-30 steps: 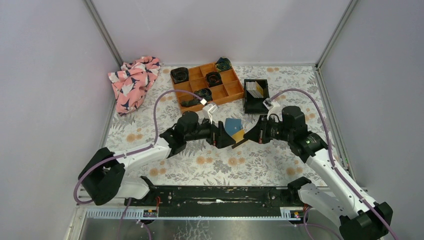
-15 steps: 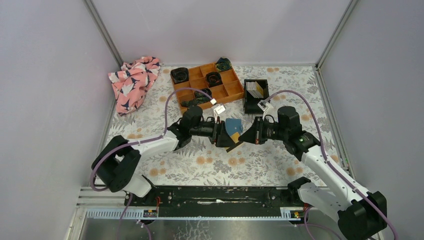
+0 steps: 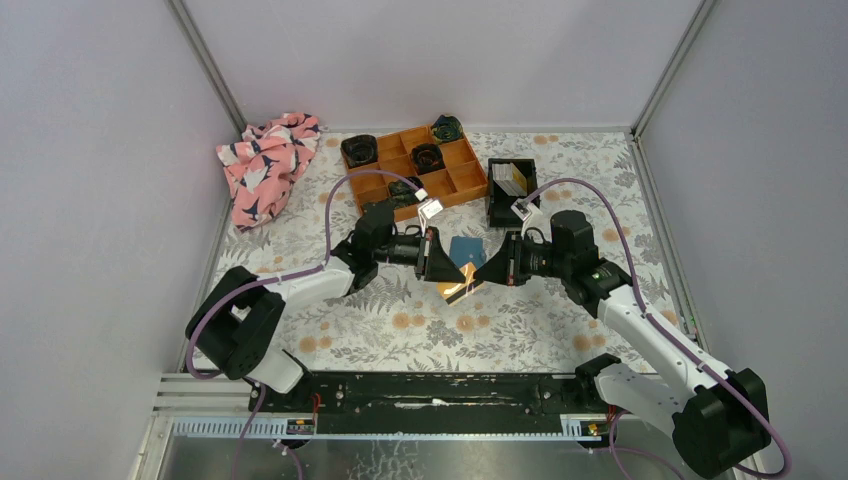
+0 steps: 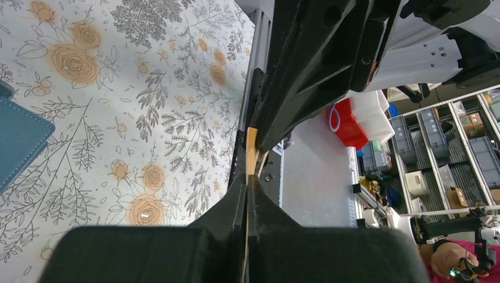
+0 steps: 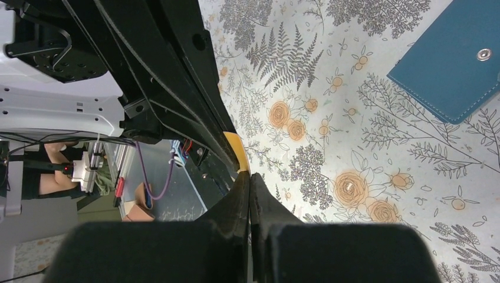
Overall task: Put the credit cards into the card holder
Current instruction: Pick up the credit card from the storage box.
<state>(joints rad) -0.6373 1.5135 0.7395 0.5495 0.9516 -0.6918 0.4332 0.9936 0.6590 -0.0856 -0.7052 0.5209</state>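
The yellow credit card sits crooked to the card holder, held by its corner, so my right gripper needs to take the middle of the card's striped side (image 3: 465,294).
The card holder (image 3: 466,249) lies mid-table, its teal cover on the floral cloth, with a separate yellow-tan card held between both arms. My left gripper (image 3: 446,279) is shut on a thin tan card (image 4: 252,154), with the teal cover (image 4: 17,138) off to its left. My right gripper (image 3: 483,274) faces it and is shut on the same card's tan edge (image 5: 238,152); the teal cover with its snap (image 5: 451,71) lies beyond. The pale credit cards (image 3: 510,178) stand in a small black bin behind the right arm.
An orange compartment tray (image 3: 470,183) holding dark rolled items sits at the back centre. The small black bin (image 3: 512,211) is to its right. A pink patterned cloth (image 3: 265,165) lies bunched at the back left. Grey walls close in on three sides.
My left gripper has closed from wide open onto the tan card. The right arm has shifted slightly left, and the tan card is now held between both grippers.
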